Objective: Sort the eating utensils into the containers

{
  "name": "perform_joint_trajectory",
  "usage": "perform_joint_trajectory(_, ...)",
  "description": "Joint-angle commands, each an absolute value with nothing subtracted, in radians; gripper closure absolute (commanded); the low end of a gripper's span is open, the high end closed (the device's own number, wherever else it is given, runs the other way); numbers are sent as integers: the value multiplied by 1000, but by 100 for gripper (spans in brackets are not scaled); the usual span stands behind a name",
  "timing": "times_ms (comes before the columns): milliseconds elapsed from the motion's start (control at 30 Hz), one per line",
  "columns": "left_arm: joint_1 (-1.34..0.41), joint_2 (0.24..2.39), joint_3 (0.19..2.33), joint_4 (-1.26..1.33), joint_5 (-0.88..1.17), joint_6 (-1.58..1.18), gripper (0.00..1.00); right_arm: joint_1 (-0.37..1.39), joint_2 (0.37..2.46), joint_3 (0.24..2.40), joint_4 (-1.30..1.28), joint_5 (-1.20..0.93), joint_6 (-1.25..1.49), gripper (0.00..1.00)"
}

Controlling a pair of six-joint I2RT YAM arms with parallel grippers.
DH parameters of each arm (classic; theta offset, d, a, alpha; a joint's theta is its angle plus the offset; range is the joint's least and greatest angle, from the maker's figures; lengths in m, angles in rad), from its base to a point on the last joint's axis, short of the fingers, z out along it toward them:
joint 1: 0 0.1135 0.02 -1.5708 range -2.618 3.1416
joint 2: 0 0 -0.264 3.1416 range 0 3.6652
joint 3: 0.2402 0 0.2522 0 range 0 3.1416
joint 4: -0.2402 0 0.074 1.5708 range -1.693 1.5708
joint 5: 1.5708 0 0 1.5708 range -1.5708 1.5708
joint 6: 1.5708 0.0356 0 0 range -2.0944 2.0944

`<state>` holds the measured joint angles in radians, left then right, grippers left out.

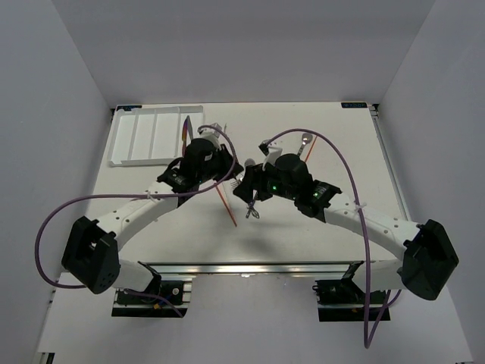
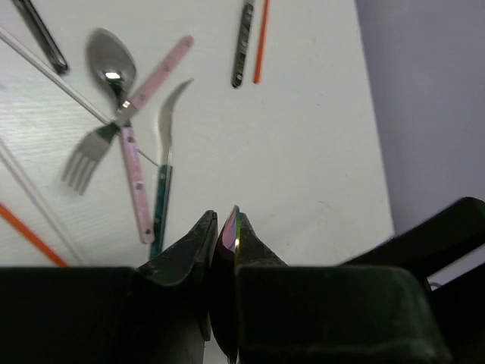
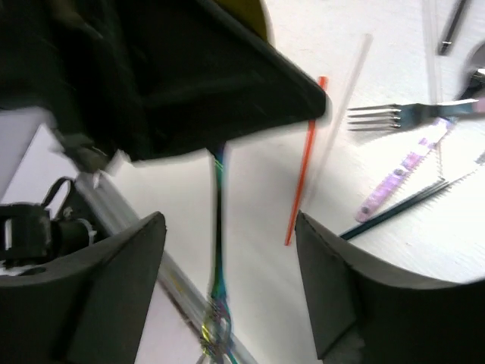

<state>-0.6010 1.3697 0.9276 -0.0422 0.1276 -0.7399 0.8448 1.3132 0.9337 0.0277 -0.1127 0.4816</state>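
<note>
Next, my left gripper releases the iridescent spoon in the white tray's empty slot (image 1: 159,142) next to the slot with the knives. The spoon's ornate handle now sticks out of the gripper above the table.
An iridescent spoon's ornate handle sticks out above the table, seen as a small dark shape (image 1: 252,210) in the top view. My left gripper (image 2: 225,220) is shut on the spoon's bowl end, close to the middle of the table (image 1: 236,173). My right gripper (image 3: 227,227) stands open around the spoon's handle without touching it, just right of the left one (image 1: 246,189). The white tray (image 1: 115,140) of containers lies at the back left, with an iridescent utensil (image 1: 187,129) in its right slot.
Loose utensils lie under the arms: a silver spoon (image 2: 110,68), a pink-handled fork (image 2: 83,155), a green-handled knife (image 2: 163,174), a dark handle (image 2: 242,42) and orange chopsticks (image 3: 305,163). Another spoon (image 1: 305,140) lies behind the right arm. A red chopstick (image 1: 225,201) lies mid-table.
</note>
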Motion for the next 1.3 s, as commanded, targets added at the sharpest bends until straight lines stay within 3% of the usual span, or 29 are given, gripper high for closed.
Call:
perform_joint_trajectory(0,-592,1368,1104,-278,-79,-600,100,839,1264,951,3,43,511,23)
perform_joint_trajectory(267,-349,1657,1495,-564,-250,-287,100,637,1160,859,-133,181,532,20)
perform_joint_trajectory(400,-292,1878,1762,-627,-513,-56,100,612,1109,818,-132,175,497,20)
perform_joint_trajectory(567,-192,2055,2068,-569,-491,66,100,609,1092,785,-141,156,460,20)
perform_joint_trajectory(767,-150,2129,2092,-364,-442,175,100,607,1088,752,-123,123,451,20)
perform_joint_trajectory(1267,-74,2171,1976,-198,-287,278,100,607,1172,782,-123,98,426,20)
